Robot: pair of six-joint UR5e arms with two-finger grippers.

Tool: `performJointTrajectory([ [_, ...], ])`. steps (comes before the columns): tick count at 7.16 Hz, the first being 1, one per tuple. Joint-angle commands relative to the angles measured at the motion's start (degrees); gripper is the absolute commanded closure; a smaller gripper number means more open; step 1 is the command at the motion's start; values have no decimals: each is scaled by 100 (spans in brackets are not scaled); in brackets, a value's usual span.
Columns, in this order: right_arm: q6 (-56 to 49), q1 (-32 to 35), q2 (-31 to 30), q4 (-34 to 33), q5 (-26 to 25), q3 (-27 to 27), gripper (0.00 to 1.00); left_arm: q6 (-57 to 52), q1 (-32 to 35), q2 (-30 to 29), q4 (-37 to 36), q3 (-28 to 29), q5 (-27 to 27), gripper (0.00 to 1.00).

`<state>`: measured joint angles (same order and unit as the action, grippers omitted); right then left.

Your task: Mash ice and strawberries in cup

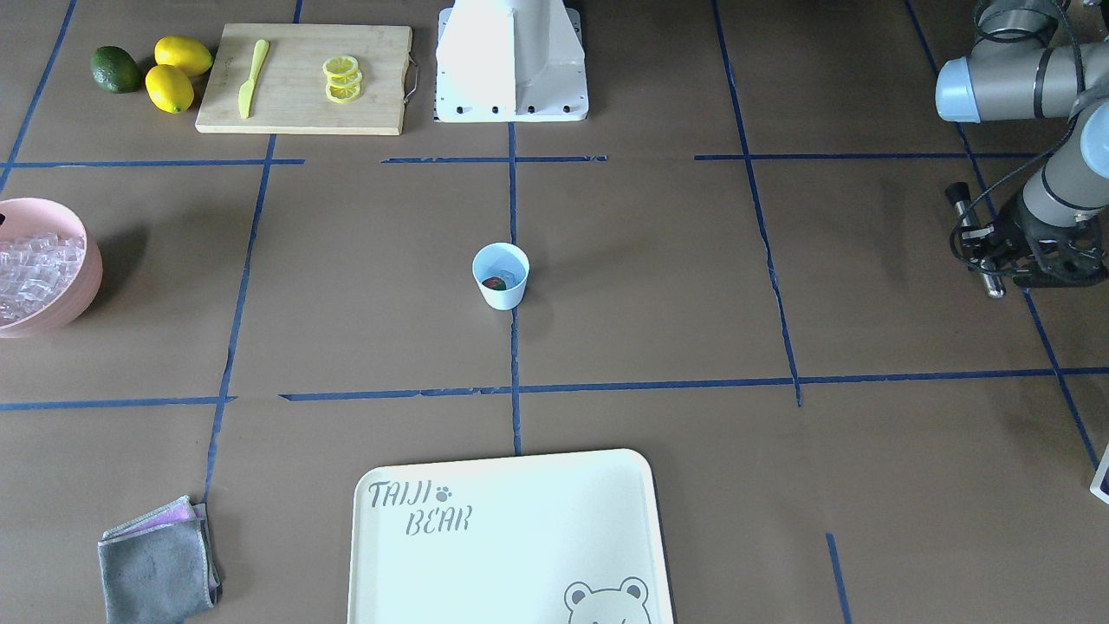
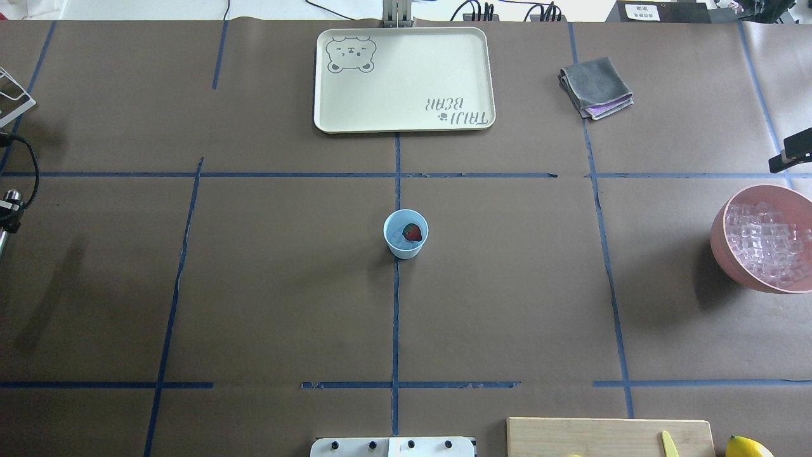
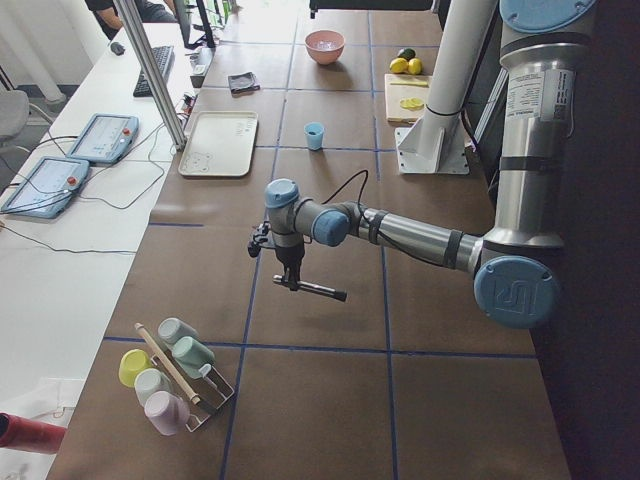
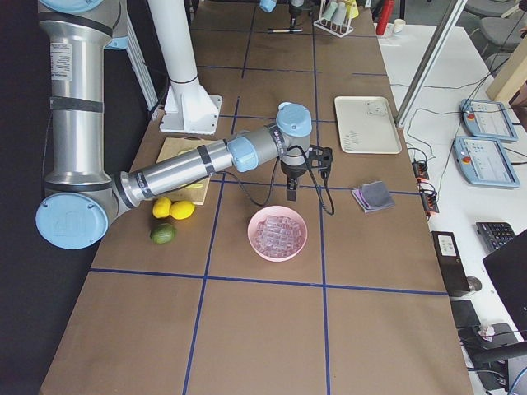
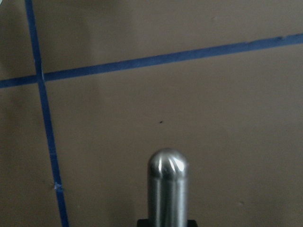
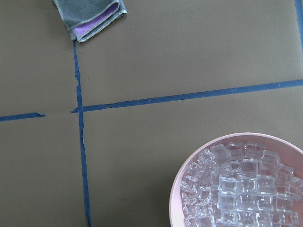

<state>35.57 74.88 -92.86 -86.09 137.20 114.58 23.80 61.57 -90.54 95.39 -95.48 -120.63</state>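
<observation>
Next, I release the metal muddler from my left gripper on the bare table (image 1: 974,261) beside the blue tape line, toward the cup.
The light-blue cup (image 2: 406,244) stands at the table's centre on a blue tape line. Inside it lie a red strawberry (image 2: 413,232) and some clear ice (image 2: 396,237). Much more ice (image 6: 241,191) fills a pink bowl (image 2: 723,244) at the table's right edge. My left gripper (image 1: 988,251) hangs far off at the left end of the table, shut on a metal muddler (image 3: 318,290), whose rounded tip (image 5: 167,165) fills the left wrist view. My right gripper (image 4: 291,188) hovers beside the pink bowl; I cannot tell how its jaws stand.
A cream tray (image 2: 330,95) lies across the table from the robot, with a folded grey cloth (image 2: 595,86) to its right. Near the robot base (image 1: 511,65) are a cutting board (image 1: 295,113) with a yellow knife and lemon slices, two lemons (image 1: 178,74) and a green fruit. A cup rack (image 3: 175,375) stands at the left end.
</observation>
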Motion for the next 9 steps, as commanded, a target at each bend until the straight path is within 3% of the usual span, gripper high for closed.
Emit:
performJointTrajectory([
  [1, 11, 0, -4, 4, 0, 2, 0, -139, 13, -365, -12, 957, -13, 100],
  [3, 20, 0, -4, 4, 0, 29, 0, -122, 13, -508, -29, 1163, -135, 100],
  [4, 20, 0, -4, 4, 0, 29, 0, -104, 13, -508, -64, 1181, -441, 100],
  [7, 20, 0, -4, 4, 0, 38, 0, 19, 21, -508, -100, 1189, -462, 100],
  [8, 20, 0, -4, 4, 0, 38, 0, 19, 21, -508, -100, 1181, -462, 90],
  [9, 20, 0, -4, 4, 0, 38, 0, 19, 39, -491, -74, 1181, -453, 1],
])
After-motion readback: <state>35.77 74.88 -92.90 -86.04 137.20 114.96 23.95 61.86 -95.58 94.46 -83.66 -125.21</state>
